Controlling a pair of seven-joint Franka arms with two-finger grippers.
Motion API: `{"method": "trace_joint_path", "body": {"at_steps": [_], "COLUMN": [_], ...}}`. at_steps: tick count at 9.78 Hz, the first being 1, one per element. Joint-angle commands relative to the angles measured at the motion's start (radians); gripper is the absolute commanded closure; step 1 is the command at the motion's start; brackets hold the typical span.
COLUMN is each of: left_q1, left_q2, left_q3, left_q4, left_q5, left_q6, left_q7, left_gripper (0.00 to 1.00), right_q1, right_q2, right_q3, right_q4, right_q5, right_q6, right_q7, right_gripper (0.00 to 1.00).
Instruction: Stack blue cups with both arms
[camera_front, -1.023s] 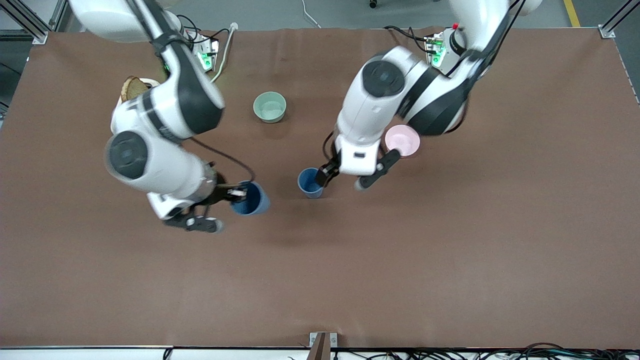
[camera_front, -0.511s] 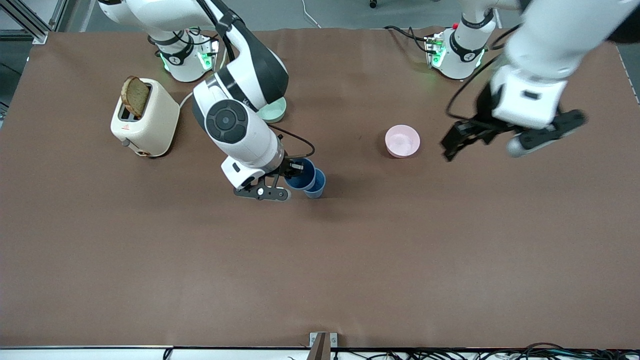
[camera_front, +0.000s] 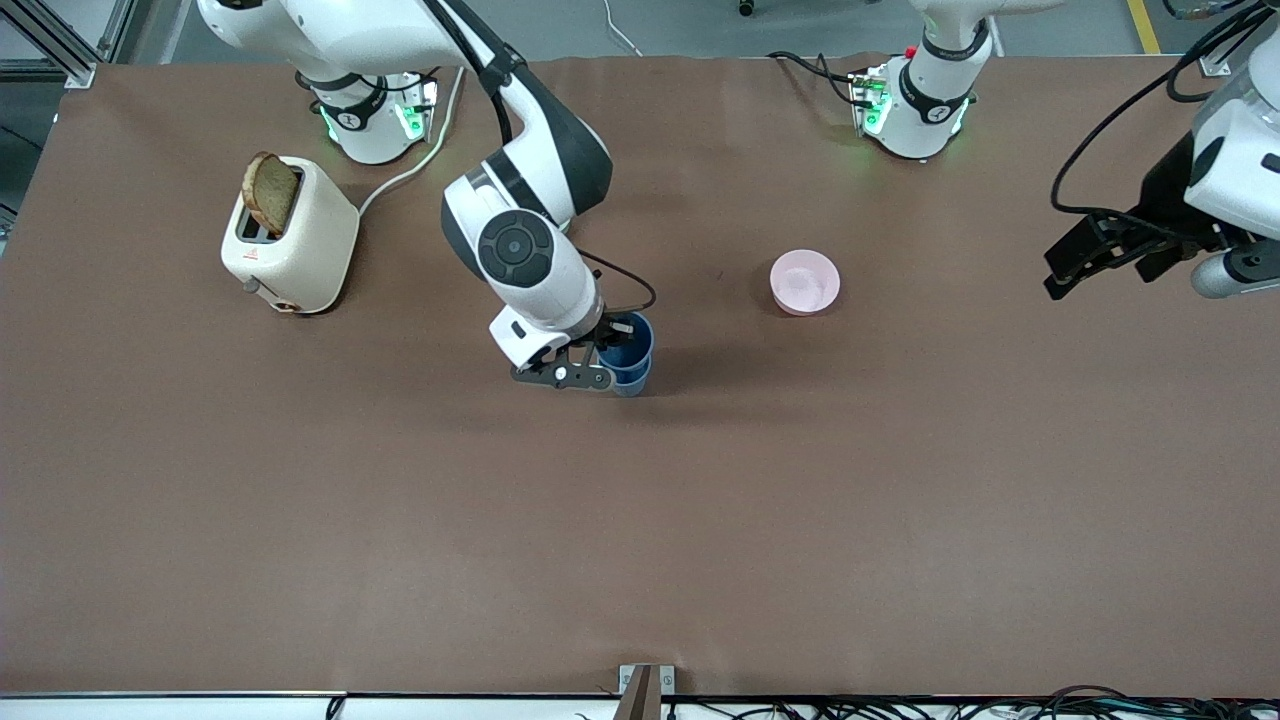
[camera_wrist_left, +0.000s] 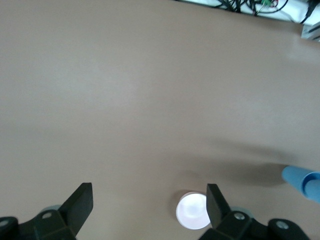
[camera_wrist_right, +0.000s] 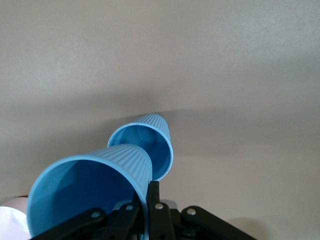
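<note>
The tilted blue cup, now held just over the second one, will be let go by my right gripper inside the second blue cup (camera_front: 626, 364) (camera_wrist_right: 142, 151) that stands on the table.
My right gripper (camera_front: 606, 346) is shut on the rim of one blue cup (camera_front: 626, 342) and holds it tilted just over the second blue cup (camera_front: 632, 384), which stands on the table's middle. In the right wrist view the held cup (camera_wrist_right: 90, 195) is pinched at its rim by my right gripper (camera_wrist_right: 148, 200), with the standing cup (camera_wrist_right: 142, 145) close beside its wall. I cannot tell if the cups touch. My left gripper (camera_front: 1095, 270) is open and empty, up in the air over the left arm's end of the table. It also shows in the left wrist view (camera_wrist_left: 148, 202).
A pink bowl (camera_front: 804, 281) sits between the cups and the left gripper, and also shows in the left wrist view (camera_wrist_left: 192, 210). A cream toaster (camera_front: 290, 235) with a bread slice stands toward the right arm's end. The mint-green bowl is hidden by the right arm.
The right arm carried its cup across to over the standing cup. The left gripper let go of the standing cup and drew away to its own end of the table.
</note>
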Motion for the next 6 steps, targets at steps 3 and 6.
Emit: {"method": "trace_joint_path", "body": {"at_steps": [3, 6], "left_q1": [-0.032, -0.021], "left_q2": [-0.122, -0.154], "left_q3": [0.073, 0.075], "left_q4": [-0.219, -0.263], "left_q5": [-0.070, -0.050], "left_q6": [0.001, -0.002], "left_q7": [0.098, 0.287], "left_gripper": [0.00, 0.00], "right_q1": [0.012, 0.013], "right_q2": [-0.023, -0.008], "right_q3": [-0.010, -0.011], "right_q4": [-0.050, -0.049], "right_q5": [0.007, 0.007], "right_q6": [0.036, 0.051], "right_q7": [0.014, 0.013], "right_gripper": [1.00, 1.00]}}
